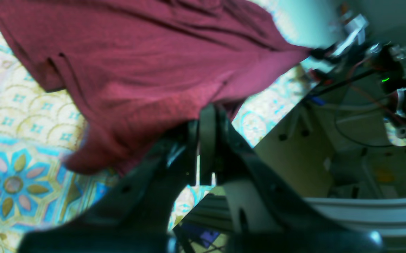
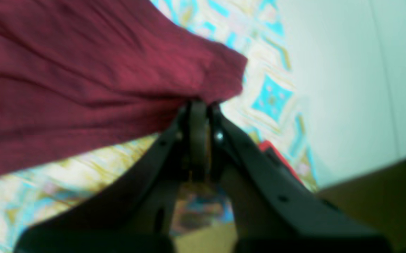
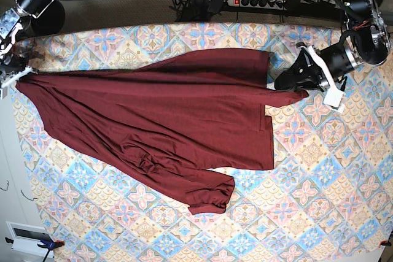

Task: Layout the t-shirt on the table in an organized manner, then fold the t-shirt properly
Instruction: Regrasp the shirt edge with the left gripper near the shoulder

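The robot's left gripper will release the edge of the t-shirt on top of the shirt layer lying [image 3: 262, 73] near the back edge of the table.
The dark maroon t-shirt [image 3: 166, 108] lies stretched across the patterned table [image 3: 319, 200], pulled taut between both grippers, with a bunched sleeve toward the front. My left gripper [image 3: 290, 83] is shut on the shirt's edge at the right; in the left wrist view the closed gripper [image 1: 208, 114] pinches the cloth [image 1: 136, 63] above the table [image 1: 13, 140]. My right gripper [image 3: 15, 78] is shut on the shirt's corner at the far left table edge; in the right wrist view the closed gripper [image 2: 199, 103] holds the fabric [image 2: 83, 80] over the table [image 2: 270, 95].
A power strip [image 3: 258, 1] and cables lie behind the table's back edge. A red clamp [image 2: 277, 154] sits at the table edge by my right gripper. A white box [image 3: 24, 234] lies on the floor at the front left. The other arm's hardware [image 1: 393, 70] shows beyond the shirt.
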Controlling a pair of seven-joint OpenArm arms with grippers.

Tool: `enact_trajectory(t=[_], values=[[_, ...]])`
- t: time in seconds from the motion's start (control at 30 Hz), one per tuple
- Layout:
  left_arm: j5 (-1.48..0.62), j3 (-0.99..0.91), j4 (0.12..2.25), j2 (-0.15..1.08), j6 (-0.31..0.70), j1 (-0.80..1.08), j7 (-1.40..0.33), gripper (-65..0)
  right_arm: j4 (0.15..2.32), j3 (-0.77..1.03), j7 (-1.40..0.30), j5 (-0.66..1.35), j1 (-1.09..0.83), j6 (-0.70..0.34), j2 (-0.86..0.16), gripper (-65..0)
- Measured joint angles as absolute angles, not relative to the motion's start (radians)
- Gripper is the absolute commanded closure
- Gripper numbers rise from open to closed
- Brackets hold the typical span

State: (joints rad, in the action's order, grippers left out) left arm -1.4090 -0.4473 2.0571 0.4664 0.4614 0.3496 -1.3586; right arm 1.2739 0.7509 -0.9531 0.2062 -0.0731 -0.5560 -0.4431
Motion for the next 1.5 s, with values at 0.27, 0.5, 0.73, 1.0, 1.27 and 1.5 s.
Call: enact_trajectory(t=[0.27, 0.5, 0.73, 1.0, 1.27, 1.5], values=[[-1.415, -0.447, 2.052, 0.466, 0.462, 0.360, -1.364, 0.0, 1.275, 0.752, -0.958, 0.187, -0.043, -0.553, -0.436, -0.2], [-1.318, -0.369, 2.024, 0.463, 0.461, 0.347, -1.350, 0.0, 1.275, 0.752, -0.957, 0.187, -0.023, -0.556, -0.439, -0.2], [-1.110, -0.180, 1.994, 0.414, 0.466, 0.289, -1.349, 0.0, 1.274, 0.752, -0.951, 0.189, -0.022, -0.553, -0.438, -0.2], [-0.976, -0.067, 1.875, 0.397, 0.458, 0.267, -1.354, -2.5, 1.274, 0.752, -0.951, 0.187, -0.022, -0.552, -0.438, -0.2], [-0.942, -0.067, 1.876, 0.430, 0.457, 0.314, -1.412, -33.9, 1.274, 0.752, -0.951, 0.187, -0.022, -0.552, -0.437, -0.2], [-0.945, -0.084, 1.869, 0.467, 0.458, 0.330, -1.401, -39.3, 1.274, 0.752, -0.951, 0.187, -0.022, -0.553, -0.438, -0.2]])
